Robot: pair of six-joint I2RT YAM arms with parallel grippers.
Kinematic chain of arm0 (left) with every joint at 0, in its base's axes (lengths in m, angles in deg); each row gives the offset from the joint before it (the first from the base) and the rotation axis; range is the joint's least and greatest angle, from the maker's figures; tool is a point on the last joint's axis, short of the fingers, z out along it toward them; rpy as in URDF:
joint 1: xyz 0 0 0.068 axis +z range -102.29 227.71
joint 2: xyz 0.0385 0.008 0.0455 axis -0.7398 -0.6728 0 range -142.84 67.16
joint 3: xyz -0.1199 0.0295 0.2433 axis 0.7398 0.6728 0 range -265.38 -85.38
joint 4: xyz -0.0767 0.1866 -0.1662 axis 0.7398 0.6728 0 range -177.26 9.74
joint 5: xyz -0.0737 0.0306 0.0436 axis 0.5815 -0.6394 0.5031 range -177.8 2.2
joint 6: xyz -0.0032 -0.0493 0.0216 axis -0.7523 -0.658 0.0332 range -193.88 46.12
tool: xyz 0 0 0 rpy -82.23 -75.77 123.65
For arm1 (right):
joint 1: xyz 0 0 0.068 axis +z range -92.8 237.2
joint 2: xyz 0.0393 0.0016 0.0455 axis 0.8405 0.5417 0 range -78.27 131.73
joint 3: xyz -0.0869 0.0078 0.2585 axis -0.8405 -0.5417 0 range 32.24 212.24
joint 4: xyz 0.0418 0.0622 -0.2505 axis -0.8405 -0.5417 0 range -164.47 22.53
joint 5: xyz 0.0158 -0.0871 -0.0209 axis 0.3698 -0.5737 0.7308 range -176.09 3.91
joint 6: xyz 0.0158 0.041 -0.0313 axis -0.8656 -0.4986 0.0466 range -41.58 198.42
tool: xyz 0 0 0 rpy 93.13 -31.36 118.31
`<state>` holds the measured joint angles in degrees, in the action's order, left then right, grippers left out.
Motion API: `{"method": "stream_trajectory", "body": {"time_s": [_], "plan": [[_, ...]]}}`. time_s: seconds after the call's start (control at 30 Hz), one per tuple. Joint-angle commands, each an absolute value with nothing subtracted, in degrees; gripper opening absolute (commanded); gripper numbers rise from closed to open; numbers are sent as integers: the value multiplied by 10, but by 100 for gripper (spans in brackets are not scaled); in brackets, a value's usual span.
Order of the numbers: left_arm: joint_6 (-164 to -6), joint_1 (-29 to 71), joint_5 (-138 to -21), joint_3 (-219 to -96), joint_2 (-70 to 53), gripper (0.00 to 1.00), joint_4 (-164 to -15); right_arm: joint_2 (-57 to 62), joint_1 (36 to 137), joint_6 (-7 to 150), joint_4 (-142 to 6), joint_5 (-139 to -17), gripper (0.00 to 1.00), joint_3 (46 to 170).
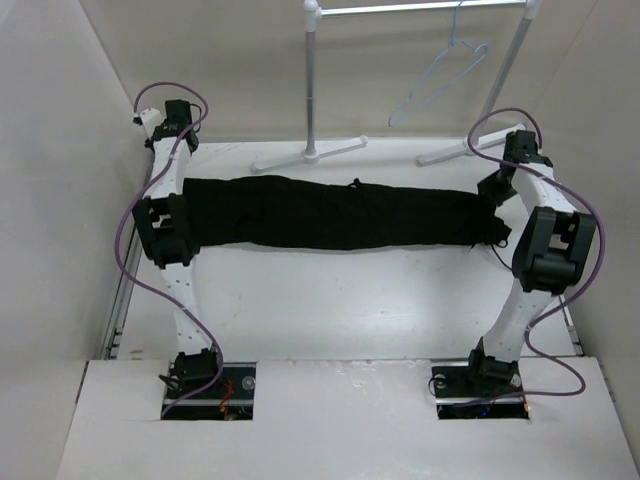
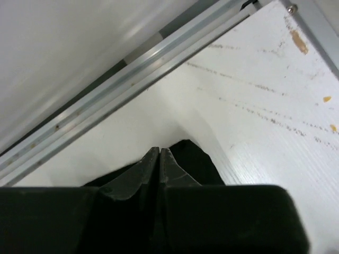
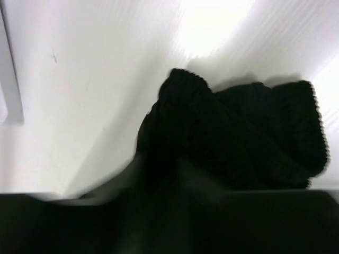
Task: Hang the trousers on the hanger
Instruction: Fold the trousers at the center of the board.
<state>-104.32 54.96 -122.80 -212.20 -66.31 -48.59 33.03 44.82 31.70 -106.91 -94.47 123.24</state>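
My right gripper should open and take the waistband (image 1: 491, 240) beside the drawstring, as it holds the waistband's far corner while the near corner lies loose and bunched.
The black trousers (image 1: 330, 215) lie stretched left to right across the white table (image 1: 330, 300). My left gripper (image 1: 180, 228) is at their left end. In the left wrist view its jaws (image 2: 159, 150) are pressed together, with black cloth (image 2: 198, 161) spreading out from under the tips. My right gripper (image 1: 494, 200) is at the trousers' right end. In the right wrist view its fingers (image 3: 164, 164) are dark and blurred against the gathered waistband. The pale wire hanger (image 1: 440, 80) hangs tilted on the rack bar at the back right.
The white tubular garment rack (image 1: 313, 90) stands behind the trousers, its feet spread on the table's far part. An aluminium rail (image 2: 132, 74) runs along the table's left edge below the white wall. Purple cables loop off both arms.
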Motion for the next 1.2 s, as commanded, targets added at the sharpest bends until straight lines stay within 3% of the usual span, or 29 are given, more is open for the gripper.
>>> {"method": "stream_trajectory", "body": {"time_s": [0.0,0.07,0.17,0.27,0.43,0.47,0.53,0.63,0.83,0.87,0.93,1.03,1.07,1.17], "plan": [[-1017,555,-1249,-2173,-649,7,-519,338,443,322,-1060,-969,47,1294],[-1012,554,-1228,-2162,-635,29,-542,332,448,324,-1055,-968,69,1292],[-1018,549,-1206,-2083,-561,53,-568,262,456,340,-1029,-983,84,1232],[-1035,500,-1158,-1905,-443,54,-632,149,461,338,-965,-991,82,1096],[-1129,437,-1103,-1690,-375,54,-733,61,459,286,-917,-978,45,919],[-1146,443,-1087,-1679,-384,53,-741,61,456,288,-907,-966,45,905],[-1164,471,-1062,-1669,-401,53,-750,64,438,304,-888,-934,55,895],[-1175,509,-1047,-1660,-430,52,-760,107,410,330,-878,-910,80,914],[-1192,559,-1027,-1606,-452,52,-796,180,379,315,-831,-886,82,931],[-1193,565,-1027,-1592,-453,52,-803,188,380,315,-828,-883,81,936],[-1194,576,-1029,-1567,-456,52,-815,209,380,312,-828,-889,65,945],[-1195,598,-1033,-1532,-455,51,-824,214,380,298,-831,-891,25,943],[-1189,609,-1034,-1518,-445,51,-832,204,380,291,-838,-901,19,936],[-1185,639,-1040,-1497,-413,51,-834,172,380,292,-859,-932,12,916]]}}
